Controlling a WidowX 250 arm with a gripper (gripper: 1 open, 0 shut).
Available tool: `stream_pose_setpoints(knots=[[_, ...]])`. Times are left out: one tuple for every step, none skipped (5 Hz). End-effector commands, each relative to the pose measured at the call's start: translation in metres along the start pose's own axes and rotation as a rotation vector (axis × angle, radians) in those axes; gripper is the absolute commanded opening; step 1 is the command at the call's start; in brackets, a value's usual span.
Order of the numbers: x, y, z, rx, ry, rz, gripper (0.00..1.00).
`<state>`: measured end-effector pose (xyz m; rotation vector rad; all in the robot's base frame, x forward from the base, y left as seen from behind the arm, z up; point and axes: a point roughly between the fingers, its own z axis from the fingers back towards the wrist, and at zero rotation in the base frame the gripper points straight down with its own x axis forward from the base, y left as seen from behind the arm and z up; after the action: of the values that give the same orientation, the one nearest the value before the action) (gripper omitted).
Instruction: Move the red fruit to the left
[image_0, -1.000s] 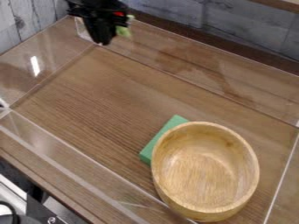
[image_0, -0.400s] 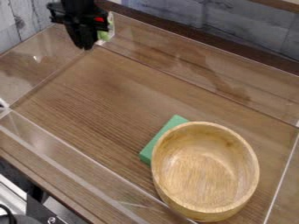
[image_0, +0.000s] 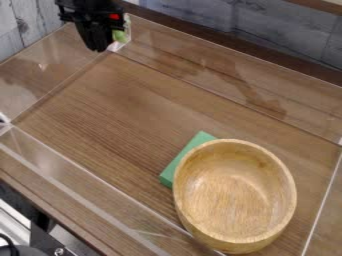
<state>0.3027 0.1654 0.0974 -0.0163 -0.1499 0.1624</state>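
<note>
My gripper will let go of the red fruit on the bare wood (image_0: 95, 78) near the plastic side, short of the far corner.
My dark gripper (image_0: 96, 40) hangs over the far left corner of the wooden table, well above the surface. It is shut on a red fruit with a pale green part (image_0: 119, 38), which is mostly hidden by the fingers. A small red bit and a pale green bit show at the gripper's right side.
A wooden bowl (image_0: 237, 194) stands at the front right, resting partly on a flat green square pad (image_0: 185, 160). Clear plastic walls (image_0: 54, 75) fence in the table on the left, front and right. A grey plank wall runs along the back.
The gripper has carried the object leftward along the back of the table since a second ago. Over the last half second it has hardly moved.
</note>
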Motion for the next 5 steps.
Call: stream_pose_setpoints(knots=[[0.013, 0.002, 0.010, 0.016, -0.054, -0.020, 0.00], [0.014, 0.000, 0.000, 0.009, -0.045, -0.032, 0.00], [0.017, -0.009, -0.009, 0.001, -0.037, -0.043, 0.00], [0.020, -0.014, -0.019, -0.002, -0.028, -0.052, 0.00], [0.013, -0.005, -0.018, 0.006, -0.021, -0.018, 0.00]])
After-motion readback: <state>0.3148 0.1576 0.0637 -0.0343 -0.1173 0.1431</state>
